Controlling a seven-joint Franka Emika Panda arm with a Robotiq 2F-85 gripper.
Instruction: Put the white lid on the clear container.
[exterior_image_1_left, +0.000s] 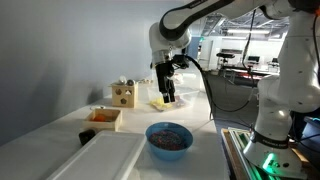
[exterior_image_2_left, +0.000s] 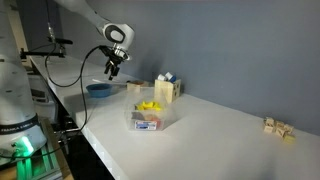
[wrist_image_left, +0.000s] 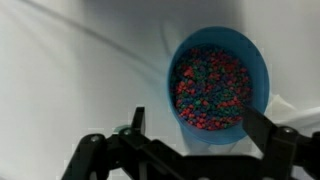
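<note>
I should next close my gripper on the white lid's far short edge (exterior_image_1_left: 115, 133), beside the open wooden box.
The white lid (exterior_image_1_left: 100, 157) lies flat on the table at the near left, next to a blue bowl (exterior_image_1_left: 169, 138) of coloured beads. The clear container (exterior_image_2_left: 152, 116), open-topped with yellow and other items inside, stands further along the table; in an exterior view it shows partly behind the gripper (exterior_image_1_left: 160, 102). My gripper (exterior_image_1_left: 168, 90) hangs in the air above the table between bowl and container, and also shows in an exterior view (exterior_image_2_left: 112, 68). In the wrist view its fingers (wrist_image_left: 200, 130) are spread open and empty, with the blue bowl (wrist_image_left: 218, 78) below them.
An open wooden box (exterior_image_1_left: 104, 117) and a wooden block toy (exterior_image_1_left: 124, 95) stand by the wall. A wooden box with items (exterior_image_2_left: 166, 90) is behind the container. Small wooden blocks (exterior_image_2_left: 278, 127) lie at the far end. The table edge runs past the bowl.
</note>
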